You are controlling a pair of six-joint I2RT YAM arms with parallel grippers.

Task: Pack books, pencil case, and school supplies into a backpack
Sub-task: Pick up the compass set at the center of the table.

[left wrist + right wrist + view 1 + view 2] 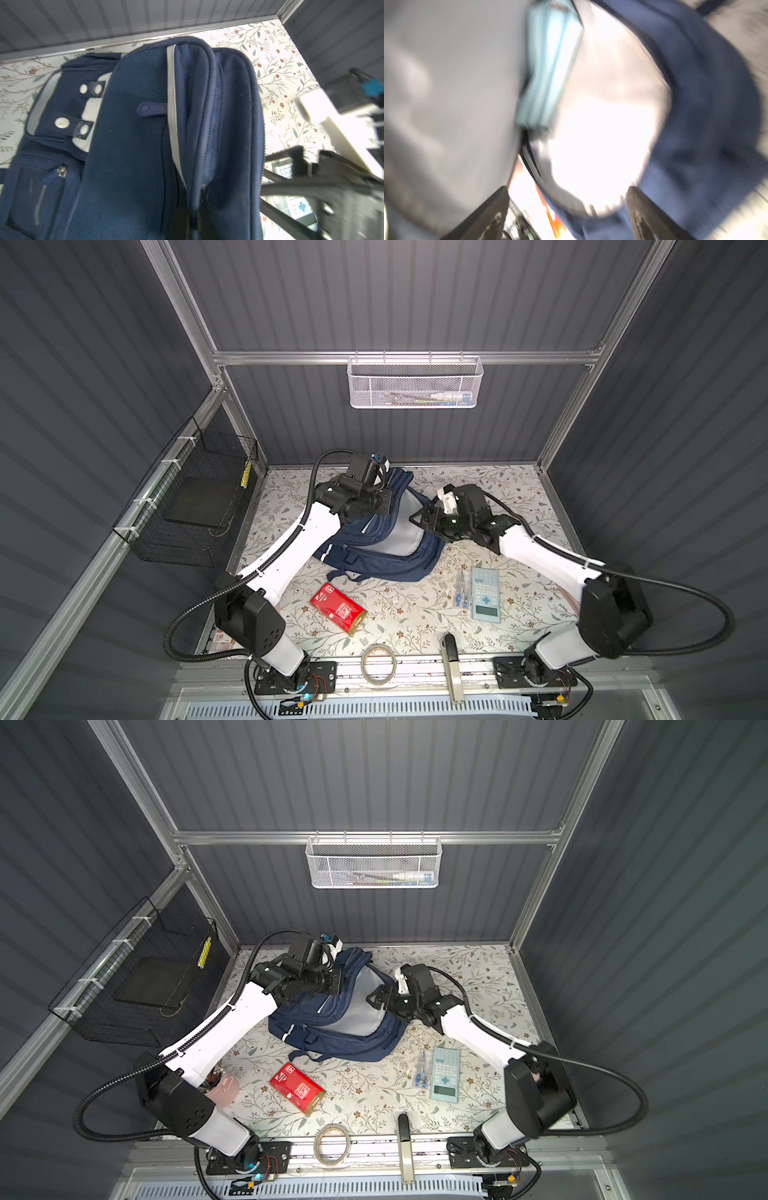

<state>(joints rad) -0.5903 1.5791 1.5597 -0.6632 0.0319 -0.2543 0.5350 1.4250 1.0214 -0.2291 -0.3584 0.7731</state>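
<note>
The robot's right gripper will next move to the middle of the clear packet (462, 589), between the backpack and the calculator, and close there.
The navy backpack (386, 547) (340, 1027) lies on the table, its main compartment gaping and showing pale grey lining. My left gripper (384, 506) (194, 218) is shut on the fabric edge at the top of the backpack (128, 145) and holds it up. My right gripper (419, 518) (568, 191) stands open at the mouth of the backpack (706, 104), with nothing between its fingers. Inside lies a long pale-blue thing (550, 68), too blurred to name. The calculator (485, 593), the clear packet (462, 591) and the red pack (338, 610) lie on the table. The books are out of view.
A roll of tape (378, 664) and a long-handled tool (451, 668) lie at the front edge. A cup of pencils (222, 1088) stands under the left arm. A black wire basket (195, 506) hangs on the left wall, a white mesh basket (415, 383) on the back wall.
</note>
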